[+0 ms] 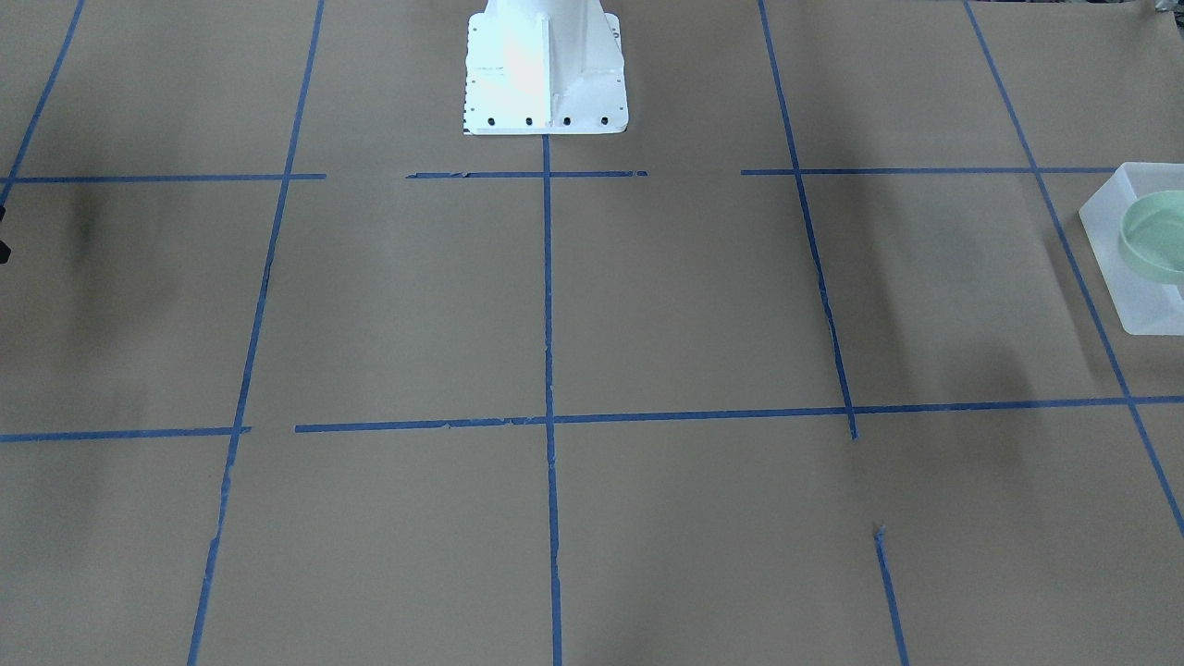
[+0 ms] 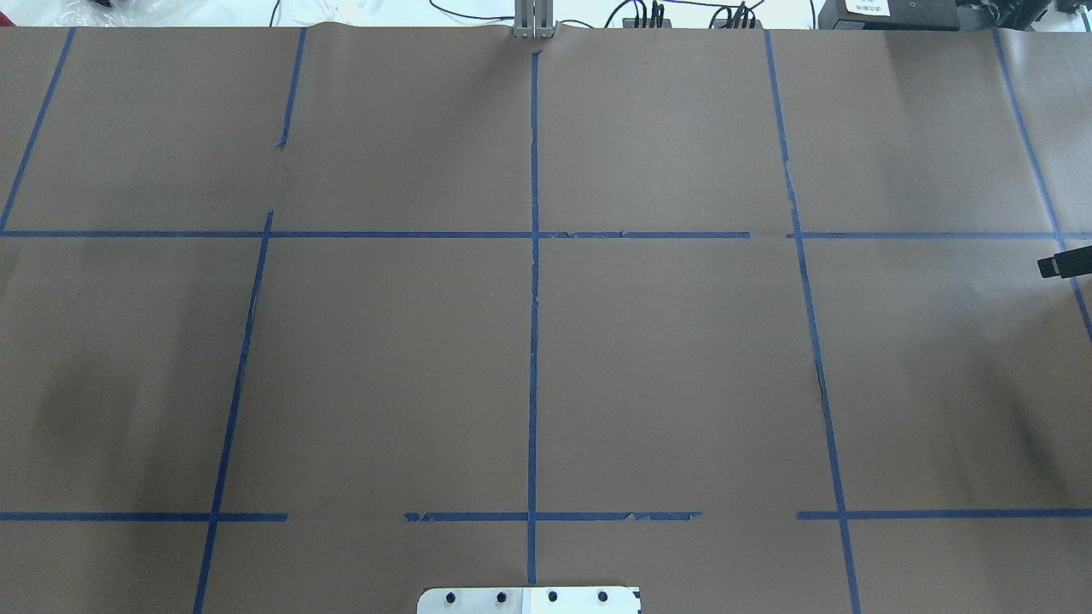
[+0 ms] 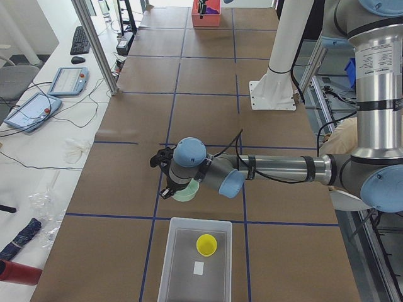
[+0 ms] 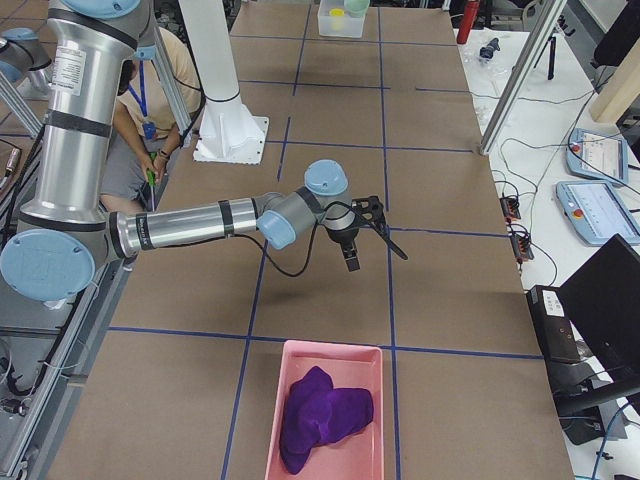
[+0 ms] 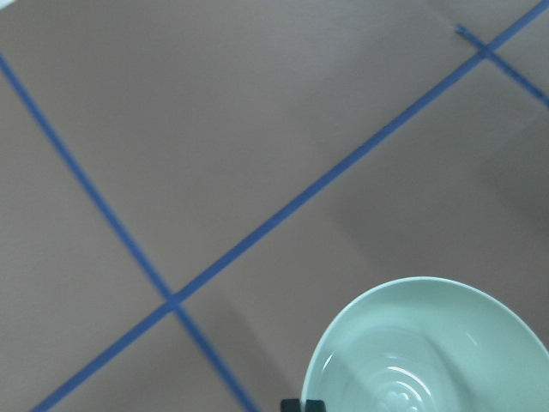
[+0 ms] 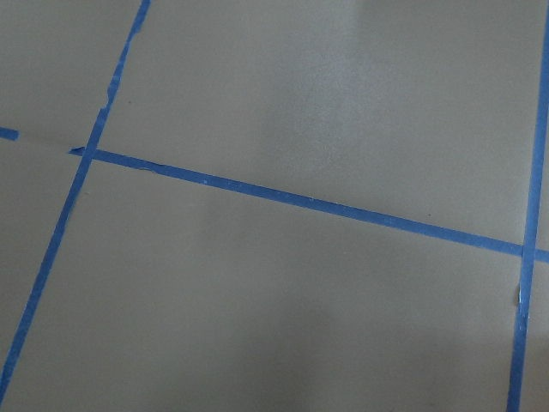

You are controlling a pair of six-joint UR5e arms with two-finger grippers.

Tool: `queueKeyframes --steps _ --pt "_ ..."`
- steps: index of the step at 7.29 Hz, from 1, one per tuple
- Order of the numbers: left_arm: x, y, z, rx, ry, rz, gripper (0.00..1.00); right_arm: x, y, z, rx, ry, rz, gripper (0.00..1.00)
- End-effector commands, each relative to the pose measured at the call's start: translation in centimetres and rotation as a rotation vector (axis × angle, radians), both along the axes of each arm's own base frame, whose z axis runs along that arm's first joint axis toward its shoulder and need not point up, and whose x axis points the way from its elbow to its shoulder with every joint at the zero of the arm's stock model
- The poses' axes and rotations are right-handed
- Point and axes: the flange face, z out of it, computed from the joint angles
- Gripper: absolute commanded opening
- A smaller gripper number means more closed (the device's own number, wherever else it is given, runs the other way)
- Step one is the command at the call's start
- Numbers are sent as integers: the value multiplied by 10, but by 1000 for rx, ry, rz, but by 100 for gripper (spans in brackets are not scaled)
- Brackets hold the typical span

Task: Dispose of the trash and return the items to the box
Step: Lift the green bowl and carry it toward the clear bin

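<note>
Next, I release the pale mint-green bowl from my left gripper inside the box [image 1: 1177,266] beside the yellow cup.
The pale mint-green bowl [image 3: 187,192] hangs in my left gripper [image 3: 173,189], just beyond the far end of the box [image 3: 173,264]. In the left wrist view the bowl [image 5: 429,352] fills the lower right with a dark fingertip [image 5: 302,403] at its rim and taped table below. The front view shows the bowl [image 1: 1156,236] overlapping the box [image 1: 1142,310] at the right edge. The yellow cup [image 3: 206,245] stands inside the box. My right gripper [image 4: 375,258] is open and empty above the table.
A pink bin [image 4: 320,347] holding a purple cloth [image 4: 325,415] stands at the table's right end, near my right gripper. The white robot base [image 1: 544,69] stands at mid table. Operator tablets and cables lie beyond the far edge [image 3: 38,107].
</note>
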Motion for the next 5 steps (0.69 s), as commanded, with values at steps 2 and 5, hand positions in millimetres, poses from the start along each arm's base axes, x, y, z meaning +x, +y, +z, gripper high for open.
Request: queueKeyframes --steps 2,5 --pt "-38 7 88 -4 -42 42 0 -3 0 0 0 1 -5 100" --pt "-36 21 140 -13 -36 20 0 -3 -1 0 3 1 -7 100"
